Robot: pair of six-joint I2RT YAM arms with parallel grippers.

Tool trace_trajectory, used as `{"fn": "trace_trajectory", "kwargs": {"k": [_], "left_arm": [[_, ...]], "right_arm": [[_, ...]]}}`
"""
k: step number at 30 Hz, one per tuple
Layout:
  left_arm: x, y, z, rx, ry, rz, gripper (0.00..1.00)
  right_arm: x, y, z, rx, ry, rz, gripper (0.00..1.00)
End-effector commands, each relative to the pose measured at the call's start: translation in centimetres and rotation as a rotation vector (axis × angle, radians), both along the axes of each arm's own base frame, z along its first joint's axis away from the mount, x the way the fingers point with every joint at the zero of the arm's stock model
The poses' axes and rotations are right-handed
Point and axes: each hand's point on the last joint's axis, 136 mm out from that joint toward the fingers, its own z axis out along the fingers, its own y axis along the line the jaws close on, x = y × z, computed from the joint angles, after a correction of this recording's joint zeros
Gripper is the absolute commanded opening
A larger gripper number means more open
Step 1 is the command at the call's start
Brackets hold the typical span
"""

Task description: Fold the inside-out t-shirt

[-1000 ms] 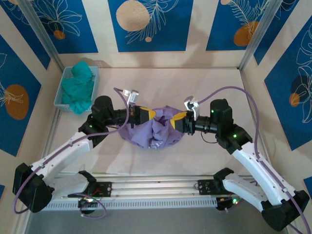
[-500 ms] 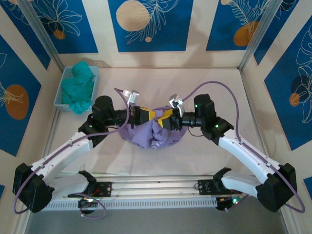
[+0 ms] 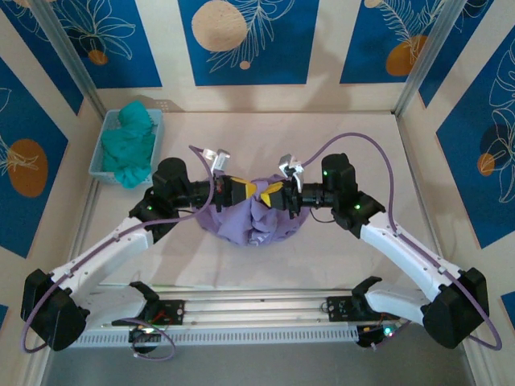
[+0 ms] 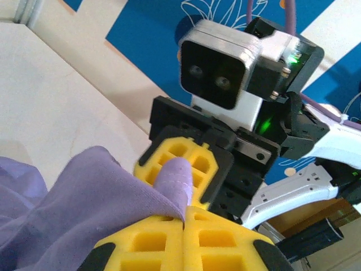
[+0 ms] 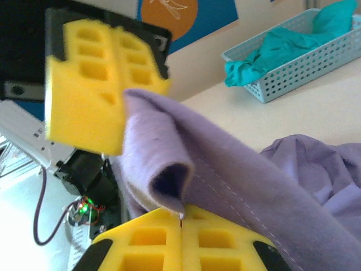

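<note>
My left gripper pinches the t-shirt almost tip to tip with my right gripper at the rolled hem, so next my left gripper takes the cloth lower down (image 3: 246, 212).
The inside-out t-shirt (image 3: 254, 219) is a lavender bundle lying on the table's middle, with only an edge lifted between both arms. My left gripper (image 3: 247, 190) is shut on a stitched edge of the t-shirt (image 4: 73, 197), the cloth pinched between its yellow pads (image 4: 146, 243). My right gripper (image 3: 273, 194) faces it almost tip to tip and is shut on a rolled hem of the t-shirt (image 5: 271, 186) at its pads (image 5: 220, 240). In the right wrist view the left gripper's fingers (image 5: 96, 84) stand just beyond the hem. The right gripper's fingers (image 4: 194, 164) show close behind the cloth in the left wrist view.
A light blue basket (image 3: 105, 137) holding a teal-green garment (image 3: 130, 143) sits at the back left, with the basket (image 5: 316, 59) also in the right wrist view. Panel walls close the table on three sides. A rail (image 3: 257, 310) runs along the near edge.
The right arm has swung left toward the left gripper, and its jaws have closed on the shirt's hem. The left arm has held still, shut on the cloth.
</note>
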Motion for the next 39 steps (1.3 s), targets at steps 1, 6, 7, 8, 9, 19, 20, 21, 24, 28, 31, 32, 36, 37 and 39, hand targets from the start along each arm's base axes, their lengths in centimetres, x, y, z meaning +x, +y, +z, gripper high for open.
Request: {"fn": "trace_trajectory", "kwargs": {"k": [1, 6, 7, 8, 9, 19, 20, 21, 24, 28, 31, 32, 36, 37, 39], "left_arm": [[1.3, 0.8, 1.0, 0.028, -0.056, 0.080, 0.00], [3.5, 2.3, -1.3, 0.170, -0.094, 0.230, 0.00], [3.9, 2.6, -1.9, 0.202, -0.103, 0.257, 0.00], [4.1, 2.9, -2.3, 0.226, -0.114, 0.278, 0.03], [4.2, 3.2, -2.6, 0.250, -0.126, 0.294, 0.06], [1.7, 4.5, -2.9, 0.298, -0.268, 0.321, 0.52], [1.3, 4.5, -2.8, 0.303, -0.286, 0.323, 0.54], [0.9, 4.5, -2.6, 0.307, -0.310, 0.324, 0.56], [-0.5, 3.5, -2.2, 0.318, -0.372, 0.289, 0.60], [-1.4, 1.7, -2.5, 0.388, -0.437, 0.245, 0.61], [-0.6, 1.0, -3.1, 0.447, -0.461, 0.264, 0.61], [-0.3, 0.8, -3.2, 0.458, -0.465, 0.269, 0.60], [0.4, -0.5, -2.6, 0.432, -0.489, 0.265, 0.50], [0.5, -0.9, -2.4, 0.416, -0.493, 0.259, 0.46], [0.4, -1.4, -2.2, 0.398, -0.497, 0.242, 0.30]], "right_arm": [[-2.2, -0.4, 1.9, 0.047, -0.027, 0.086, 0.00], [-3.4, -0.9, 4.1, 0.075, 0.039, 0.090, 0.00], [-3.5, -0.9, 4.4, 0.081, 0.066, 0.099, 0.00], [-3.6, -0.8, 4.7, 0.086, 0.094, 0.104, 0.00], [-3.4, -0.7, 4.9, 0.091, 0.129, 0.098, 0.00], [-0.6, 0.3, 4.7, 0.106, 0.348, 0.007, 0.00], [-0.4, 0.3, 4.6, 0.103, 0.363, -0.007, 0.00], [0.0, 0.3, 4.4, 0.097, 0.381, -0.025, 0.00], [0.9, 0.4, 4.0, 0.074, 0.423, -0.066, 0.00], [1.4, 0.4, 4.2, 0.063, 0.459, -0.093, 0.00], [1.4, 0.4, 4.5, 0.069, 0.474, -0.092, 0.00], [1.3, 0.4, 4.6, 0.071, 0.480, -0.087, 0.00], [1.0, 0.5, 4.6, 0.073, 0.502, -0.069, 0.00], [0.9, 0.5, 4.5, 0.073, 0.507, -0.069, 0.00], [0.9, 0.3, 4.4, 0.073, 0.510, -0.076, 0.00]]}}
